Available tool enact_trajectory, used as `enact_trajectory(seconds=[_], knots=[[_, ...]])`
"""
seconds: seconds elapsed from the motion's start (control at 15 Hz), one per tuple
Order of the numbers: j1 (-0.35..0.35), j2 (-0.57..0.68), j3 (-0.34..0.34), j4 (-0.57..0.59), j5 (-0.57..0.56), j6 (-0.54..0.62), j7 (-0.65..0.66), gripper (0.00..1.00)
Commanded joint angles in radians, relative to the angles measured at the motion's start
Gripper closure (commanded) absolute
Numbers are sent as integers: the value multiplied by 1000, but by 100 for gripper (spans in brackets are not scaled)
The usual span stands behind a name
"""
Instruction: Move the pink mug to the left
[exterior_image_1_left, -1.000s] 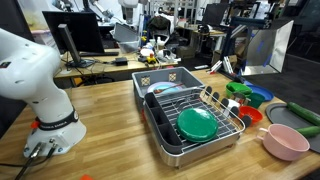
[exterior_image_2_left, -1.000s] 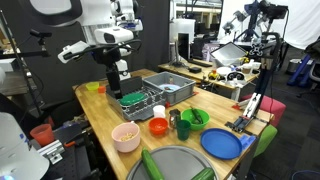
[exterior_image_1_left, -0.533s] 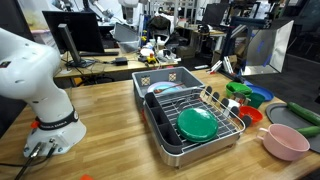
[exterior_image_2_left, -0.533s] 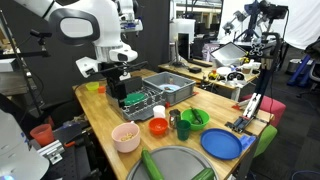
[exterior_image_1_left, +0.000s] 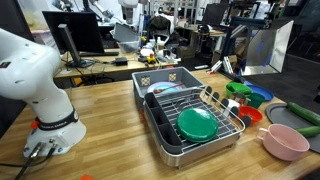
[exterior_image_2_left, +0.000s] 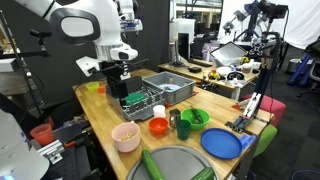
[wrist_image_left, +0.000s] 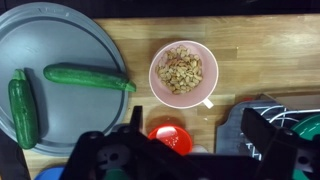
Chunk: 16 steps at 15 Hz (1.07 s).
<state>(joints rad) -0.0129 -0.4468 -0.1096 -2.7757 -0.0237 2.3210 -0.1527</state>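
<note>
Next, my gripper goes to the pink mug's small handle (exterior_image_1_left: 263, 133) (wrist_image_left: 208, 103), on the mug's side toward the dish rack, and closes there.
The pink mug (wrist_image_left: 184, 73) is a wide, pale pink bowl-like cup with tan bits inside and a small handle. It stands on the wooden table near the front edge in both exterior views (exterior_image_1_left: 285, 142) (exterior_image_2_left: 126, 136). My gripper (exterior_image_2_left: 118, 88) hangs over the table beside the dish rack, well above the mug. In the wrist view its two dark fingers (wrist_image_left: 198, 135) are spread wide with nothing between them; the mug lies beyond them and apart.
A red cup (wrist_image_left: 170, 135) stands next to the mug. A grey round tray (wrist_image_left: 60, 60) holds two cucumbers (wrist_image_left: 88, 77). The dish rack (exterior_image_1_left: 195, 120) holds a green plate (exterior_image_1_left: 197, 124). A green bowl (exterior_image_2_left: 193, 118) and blue plate (exterior_image_2_left: 222, 143) lie nearby.
From a second ago to half a second ago the arm's upper links swung down and over the rack. Since then the arm has moved only slightly. The mug has stayed in place.
</note>
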Motion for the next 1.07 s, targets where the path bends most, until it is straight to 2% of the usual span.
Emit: enact_trajectory(seconds=[0.0,0.2,0.53,0.6,0.73,1.0], knots=[[22,42,46,1,-51,64,-53,0],[70,112,79,-1,-87,146,-117,0],[157,275,48,-4,-22,353,-378,0],[128,222,81,-4,-43,289,-269,0],[134,276,76,-3,-36,335,-331,0],[135,280,74,1,-36,342,-346,0]])
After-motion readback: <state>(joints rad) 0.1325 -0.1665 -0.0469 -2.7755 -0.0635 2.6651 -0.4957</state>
